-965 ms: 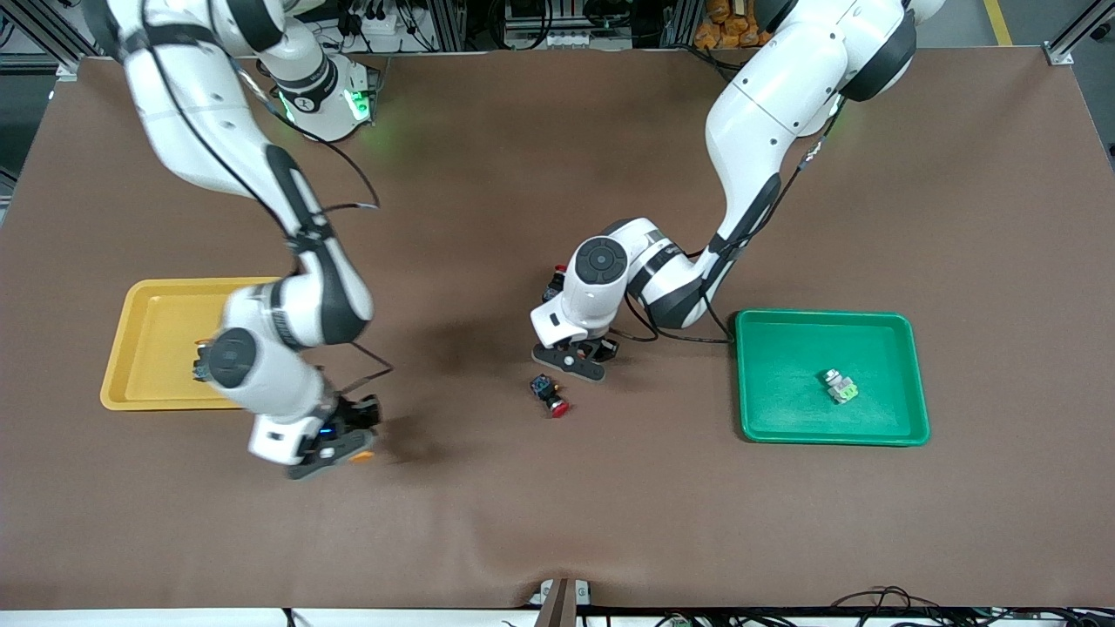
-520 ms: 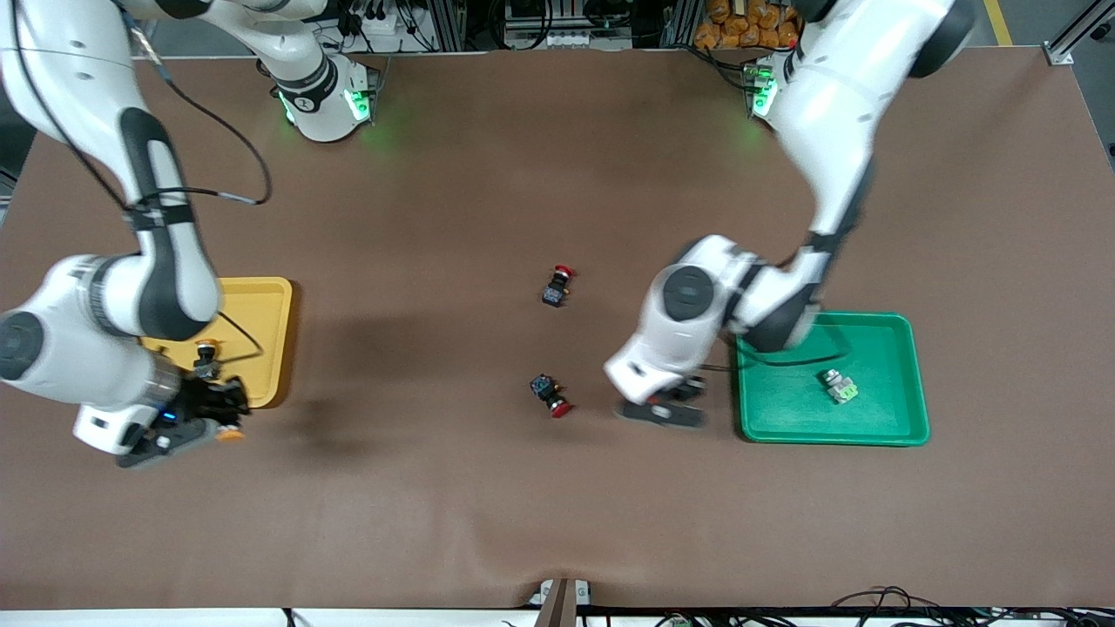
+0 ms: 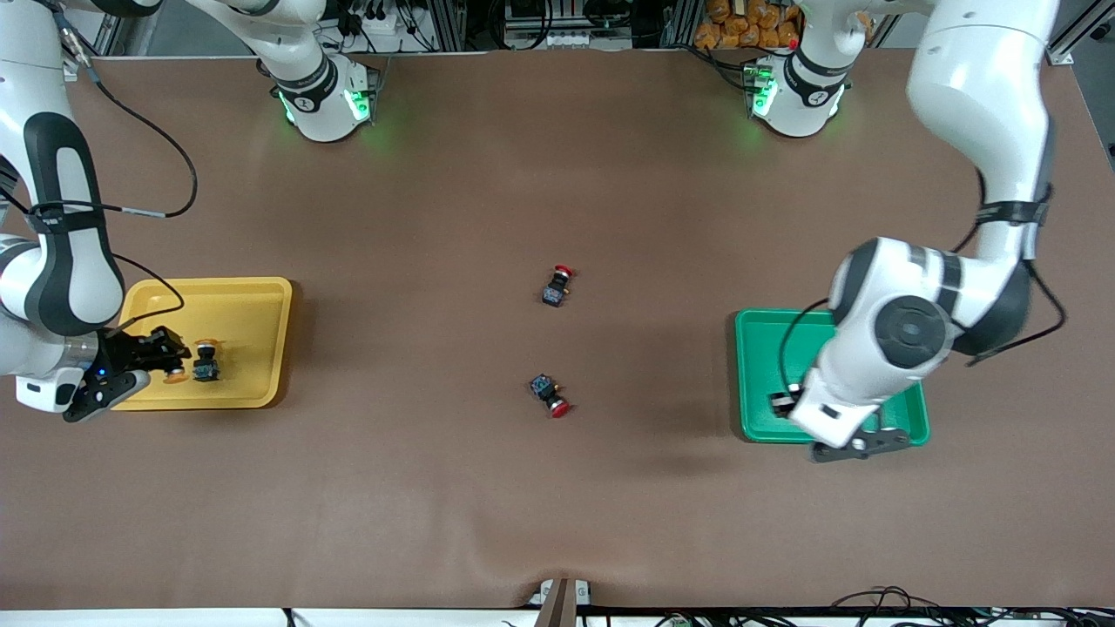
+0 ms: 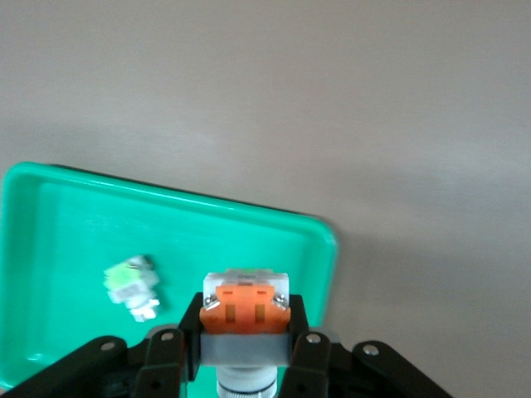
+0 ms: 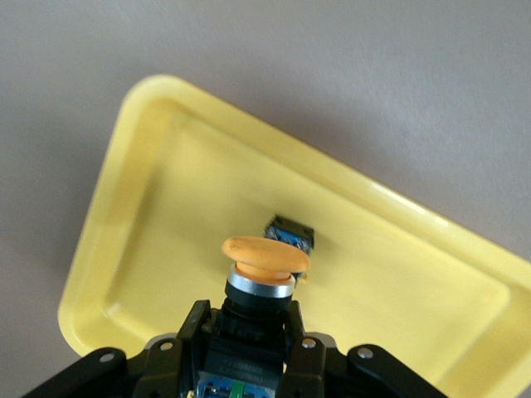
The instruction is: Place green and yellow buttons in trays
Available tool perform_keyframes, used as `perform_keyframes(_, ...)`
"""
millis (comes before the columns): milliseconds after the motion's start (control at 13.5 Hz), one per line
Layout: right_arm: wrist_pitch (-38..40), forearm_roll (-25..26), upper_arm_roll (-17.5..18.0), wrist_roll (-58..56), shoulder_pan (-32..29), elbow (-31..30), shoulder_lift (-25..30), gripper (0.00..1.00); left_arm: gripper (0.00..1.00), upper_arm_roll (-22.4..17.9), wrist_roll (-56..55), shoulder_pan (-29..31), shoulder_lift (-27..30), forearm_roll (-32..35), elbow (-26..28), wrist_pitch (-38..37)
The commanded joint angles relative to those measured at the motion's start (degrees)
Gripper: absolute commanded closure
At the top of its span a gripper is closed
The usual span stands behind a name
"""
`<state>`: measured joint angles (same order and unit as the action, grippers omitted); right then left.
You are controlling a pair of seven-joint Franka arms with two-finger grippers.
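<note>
I will use my left gripper to set the orange-backed button, now held over the green tray, down next to the green-faced button in the green tray (image 3: 875, 390) (image 4: 73, 272).
My right gripper (image 5: 245, 327) hangs over the yellow tray (image 5: 166, 108), shut on a black-bodied button with an orange-yellow cap (image 5: 265, 255). A second yellow-capped button (image 3: 206, 360) lies in that tray (image 3: 253, 305), beside the right gripper (image 3: 161, 364). My left gripper (image 4: 245, 319) is over the green tray (image 4: 274, 224) near its rim, shut on a silver-white-bodied button (image 4: 246, 283) with an orange back; its face is hidden. A green-faced button (image 4: 133, 286) lies in that tray. In the front view the left arm hides it, above the green tray (image 3: 766, 348).
Two black-bodied buttons with red caps lie mid-table: one (image 3: 557, 286) farther from the front camera, one (image 3: 549, 394) nearer. The brown mat (image 3: 557, 505) covers the whole table. The arms' bases stand along its edge farthest from the front camera.
Both arms swung outward from the middle of the table. The right gripper carried its yellow button over the yellow tray; the left gripper carried its button over the green tray.
</note>
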<state>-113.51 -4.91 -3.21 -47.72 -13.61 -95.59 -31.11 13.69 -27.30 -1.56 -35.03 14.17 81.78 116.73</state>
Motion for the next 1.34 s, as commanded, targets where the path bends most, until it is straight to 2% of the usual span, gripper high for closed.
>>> perform_keyframes(0,0.39,2.36,1.19,-0.27,-3.00,0.32,-0.97,0.86,1.00,0.64,5.48,5.06,2.16,-0.99,3.11,-0.54)
perform_keyframes(74,0.82,2.36,1.19,-0.36,-3.44,0.41,-0.89,0.73,1.00,0.64,6.46,7.08,2.34,-0.90,3.81,-0.45)
perform_keyframes(148,1.00,2.36,1.19,-0.36,-3.53,0.41,-0.71,0.42,1.00,0.64,6.65,7.97,2.34,-0.90,3.91,-0.54)
perform_keyframes(223,1.01,2.36,1.19,-0.36,-4.05,0.49,-0.45,0.00,1.00,0.55,6.82,8.94,2.34,-0.81,4.00,-0.45)
perform_keyframes(297,1.53,2.19,1.36,-0.27,-4.93,1.71,-0.36,0.00,1.00,0.64,7.87,9.90,2.16,-0.72,4.00,-0.45)
perform_keyframes(520,10.90,1.66,1.63,2.09,-3.36,7.68,-0.01,0.00,1.00,0.64,11.30,12.02,1.55,-0.55,4.00,0.25)
perform_keyframes(668,15.75,2.09,1.72,11.01,-0.65,9.54,1.91,0.00,1.00,0.64,11.57,12.46,1.19,-0.46,3.82,0.34)
perform_keyframes(1039,26.39,2.19,1.63,24.49,6.13,7.97,11.49,0.00,1.00,0.55,11.05,12.37,-0.73,-0.64,3.91,0.60)
perform_keyframes(1262,26.32,2.27,1.63,32.92,9.03,2.44,19.92,0.00,1.00,0.55,10.96,12.37,-2.23,-0.37,4.44,0.69)
